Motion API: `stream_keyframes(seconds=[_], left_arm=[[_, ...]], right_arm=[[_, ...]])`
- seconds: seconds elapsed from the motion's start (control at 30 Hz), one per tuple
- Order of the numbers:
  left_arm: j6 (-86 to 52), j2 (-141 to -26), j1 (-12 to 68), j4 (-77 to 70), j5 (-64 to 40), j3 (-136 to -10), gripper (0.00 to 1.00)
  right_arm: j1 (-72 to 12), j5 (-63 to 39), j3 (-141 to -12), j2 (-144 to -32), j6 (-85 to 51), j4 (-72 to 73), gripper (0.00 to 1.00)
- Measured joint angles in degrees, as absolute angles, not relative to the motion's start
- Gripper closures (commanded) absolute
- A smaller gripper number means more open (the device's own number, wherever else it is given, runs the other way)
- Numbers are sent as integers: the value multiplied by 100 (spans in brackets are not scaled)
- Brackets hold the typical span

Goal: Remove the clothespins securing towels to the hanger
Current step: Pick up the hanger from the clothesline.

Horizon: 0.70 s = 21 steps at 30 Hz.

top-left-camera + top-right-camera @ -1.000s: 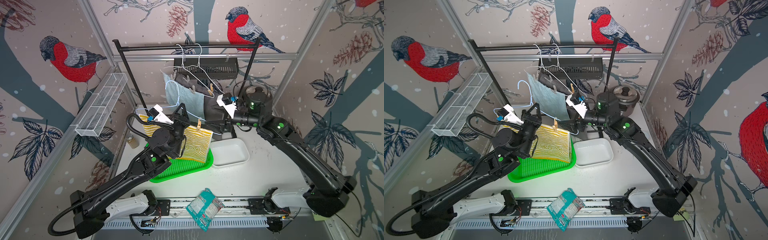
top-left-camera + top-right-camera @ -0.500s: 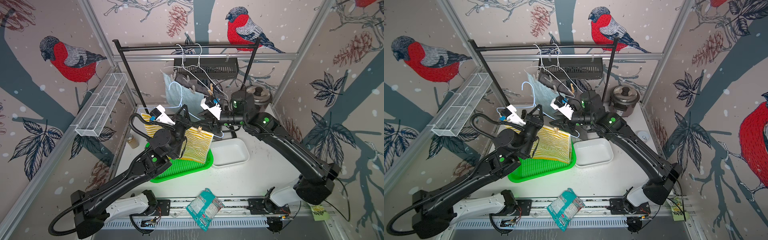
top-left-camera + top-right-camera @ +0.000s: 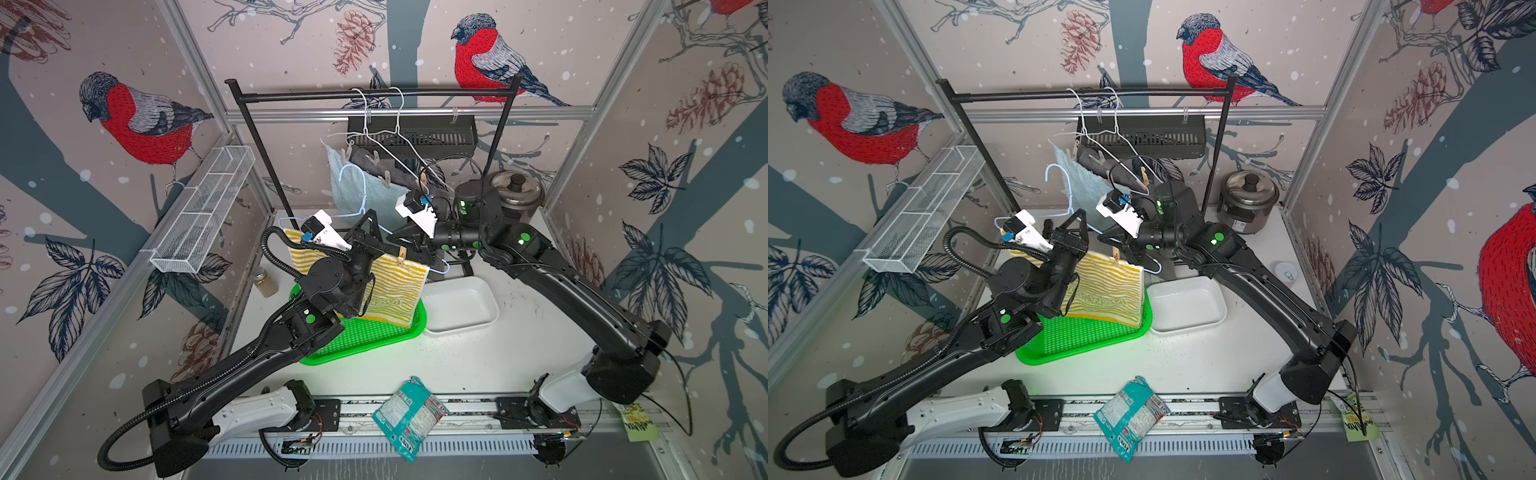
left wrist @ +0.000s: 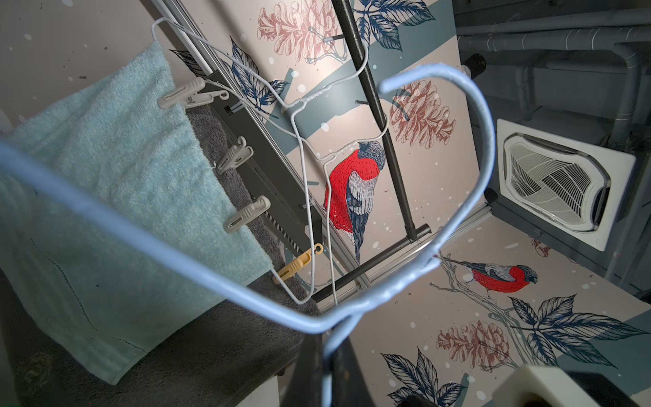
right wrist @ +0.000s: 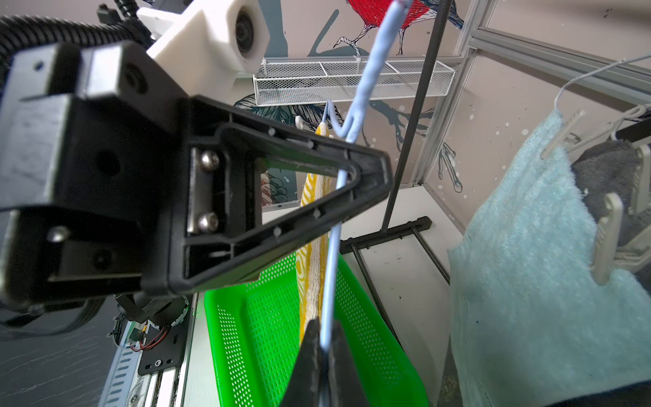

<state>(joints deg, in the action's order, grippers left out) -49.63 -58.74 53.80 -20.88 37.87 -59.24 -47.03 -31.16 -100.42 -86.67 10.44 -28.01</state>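
I should have my left gripper take the hanger's opposite side [image 3: 344, 214] before my right gripper reaches the clothespin, as both crowd the same side of the light blue hanger.
The yellow-and-white striped towel [image 3: 390, 286] hangs from a light blue hanger [image 3: 353, 183] over the green tray, pinned by a tan wooden clothespin [image 3: 401, 258]. My left gripper [image 4: 326, 347] is shut on the hanger's neck. My right gripper [image 5: 324, 331] is shut on the hanger's wire, right beside the striped towel's edge [image 5: 311, 282]. On the rack's white hangers, the light blue towel [image 4: 105, 211] and dark grey towel [image 4: 211, 352] carry grey clothespins [image 4: 246, 214] and a yellow one [image 4: 299, 266]. In both top views the two grippers [image 3: 370, 224] [image 3: 1113, 239] are close together.
The green tray [image 3: 374, 345] sits beside a white dish [image 3: 457, 307]. The black rack bar [image 3: 374, 93] spans the back, with a metal pot [image 3: 515, 191] at back right. A jar [image 3: 266, 282], a wire basket [image 3: 203, 208] and a snack bag [image 3: 409, 415] are also in view.
My right arm swung left from the rack's towels to the blue hanger and its jaws closed on the wire. The left gripper kept its hold and place.
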Motion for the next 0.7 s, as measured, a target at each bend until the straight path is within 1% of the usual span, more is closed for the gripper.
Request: stream_keyframes(seconds=[0.07,0.1,0.13,0.27,0.43,0.53,0.7], left_arm=[[-4901,-5857,5380,-2132,3747,-5896,56],[-4884,-5843,5378,-2145,3734,-5892,47],[-4777,-5833,5371,-2141,3706,-5900,41],[-4425,-5815,5330,-1712,3424,-6322,25],[-3669,-5721,5315,-998,3055,-7013,18],[-3199,-5586,5310,-438,2869,-7286,19],[-2174,-5332,5310,703,2853,-7651,21]], right_arm=[[-4663,-3122,-9992,-8604,1046,-2801,98],[-4628,-3131,-9953,-8560,1044,-2801,98],[-4584,-3153,-9918,-8523,1037,-2801,98],[-4311,-3269,-9723,-8379,919,-2663,99],[-4143,-3240,-9627,-8313,895,-2620,99],[-4080,-3253,-9577,-8276,895,-2655,99],[-4010,-3312,-9441,-8158,895,-2652,99]])
